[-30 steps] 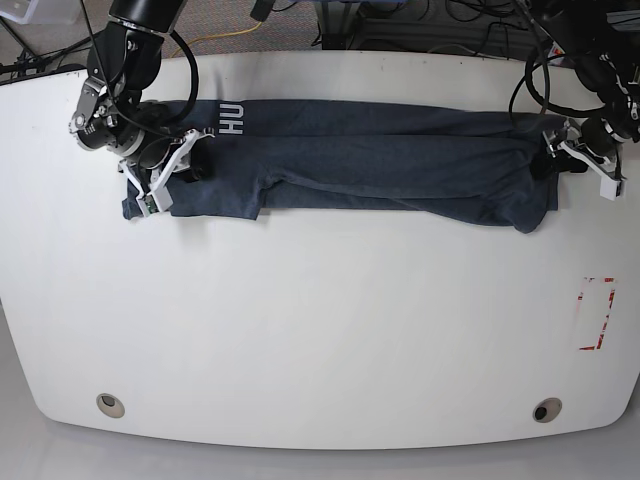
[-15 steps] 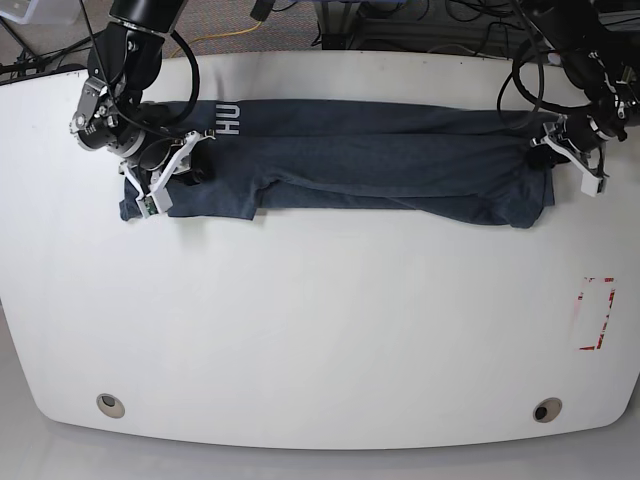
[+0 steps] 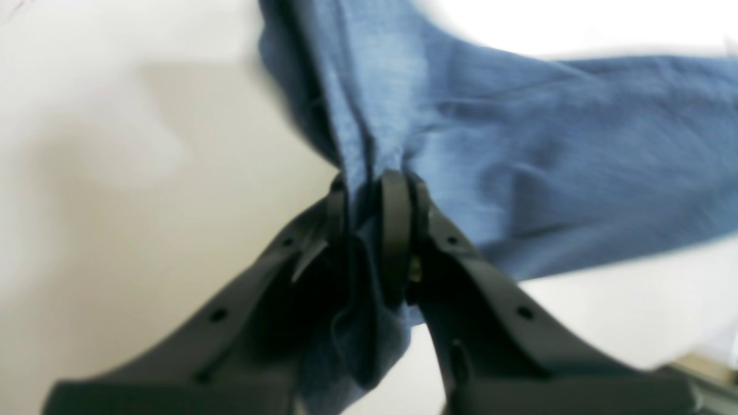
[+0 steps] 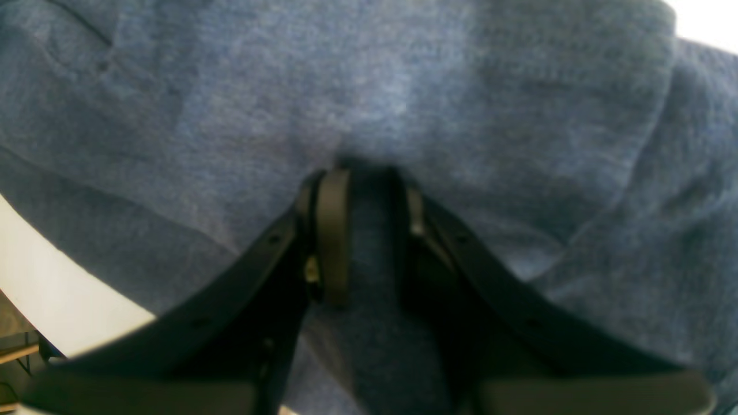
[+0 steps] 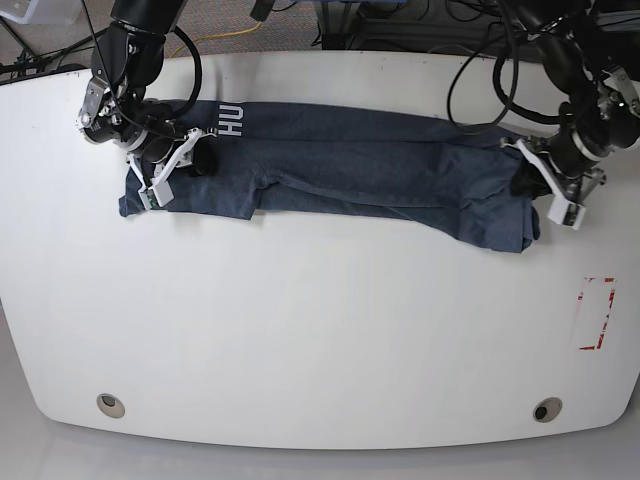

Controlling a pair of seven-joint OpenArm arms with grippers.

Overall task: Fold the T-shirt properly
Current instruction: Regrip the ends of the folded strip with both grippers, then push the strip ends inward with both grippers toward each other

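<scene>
Next, my left gripper releases the lifted end of the T-shirt, now pulled inward, on the middle of the T-shirt's long dark blue band point(image 5: 323, 180).
The dark blue T-shirt point(image 5: 370, 165) lies folded into a long band across the far half of the white table point(image 5: 320, 330), with white letters showing near its left end. My left gripper point(image 5: 525, 180) is at the band's right end, shut on a bunched fold of the T-shirt point(image 3: 490, 144), and that end is lifted and pulled inward. My right gripper point(image 5: 190, 160) is at the left end, shut on a pinch of the T-shirt point(image 4: 403, 92). In both wrist views the cloth fills the gap between the black fingers point(image 3: 395, 242).
A red-and-white tape mark point(image 5: 597, 312) sits on the table near the right edge. Two round holes point(image 5: 110, 404) lie near the front edge. Cables and dark equipment point(image 5: 420, 25) stand behind the table's far edge.
My left gripper has moved inward and toward the front, dragging the T-shirt's right end with it and bunching it. My right gripper shifted only slightly at the left end.
</scene>
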